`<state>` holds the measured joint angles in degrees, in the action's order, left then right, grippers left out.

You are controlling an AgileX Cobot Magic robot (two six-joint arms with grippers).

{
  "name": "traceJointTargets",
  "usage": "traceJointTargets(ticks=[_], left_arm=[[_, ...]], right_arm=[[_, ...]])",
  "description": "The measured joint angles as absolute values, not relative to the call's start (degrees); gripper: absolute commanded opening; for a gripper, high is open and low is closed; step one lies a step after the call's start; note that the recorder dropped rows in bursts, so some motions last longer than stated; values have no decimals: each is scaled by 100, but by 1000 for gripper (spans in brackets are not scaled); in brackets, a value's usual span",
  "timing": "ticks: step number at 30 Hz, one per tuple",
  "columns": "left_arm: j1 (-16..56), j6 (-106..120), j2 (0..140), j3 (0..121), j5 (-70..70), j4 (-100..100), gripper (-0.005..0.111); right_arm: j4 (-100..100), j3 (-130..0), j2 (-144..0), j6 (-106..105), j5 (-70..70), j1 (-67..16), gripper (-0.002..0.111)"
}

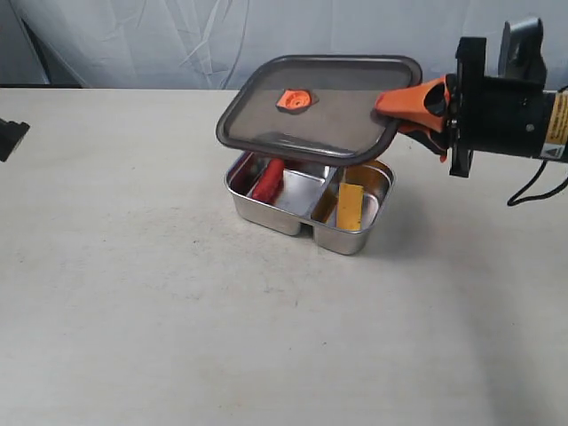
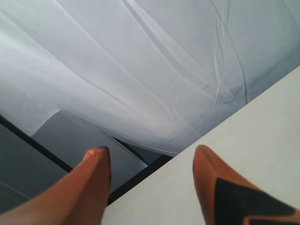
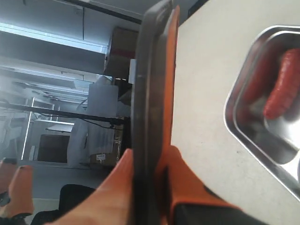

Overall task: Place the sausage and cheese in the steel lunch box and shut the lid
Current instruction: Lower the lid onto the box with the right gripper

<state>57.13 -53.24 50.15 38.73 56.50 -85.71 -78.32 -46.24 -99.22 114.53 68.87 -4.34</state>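
Note:
I need to lower the dark lid with my right gripper before I let go, and then the lid will rest on the steel lunch box, over the sausage and cheese (image 1: 314, 185).
The steel lunch box (image 1: 353, 240) stands mid-table. The red sausage (image 1: 268, 180) lies in its left compartment and also shows in the right wrist view (image 3: 282, 91). The yellow cheese (image 1: 349, 205) rests in the right compartment. The dark translucent lid (image 1: 337, 115), with its orange valve (image 1: 295, 99), hovers tilted just above the box. My right gripper (image 1: 396, 105) is shut on the lid's right edge; in the right wrist view the lid (image 3: 151, 93) runs edge-on between the orange fingers (image 3: 185, 180). My left gripper (image 2: 151, 154) is open and holds nothing, pointing at the table's far edge.
The beige table (image 1: 133, 293) stretches wide around the box. A white curtain (image 1: 177, 40) hangs behind the far edge. A dark part of the left arm (image 1: 11, 135) shows at the left border.

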Motion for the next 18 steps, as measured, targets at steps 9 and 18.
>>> traceJointTargets(ticks=[9,18], left_arm=[[5713,-5324,4974,3873,5790,-8535,52],[5713,-5324,4974,3873,5790,-8535,52]], right_arm=[[-7539,-4624,-11004,11004,6912,-434,-1],[-7451,-4624,-11607,10732,6922,-434,-1]])
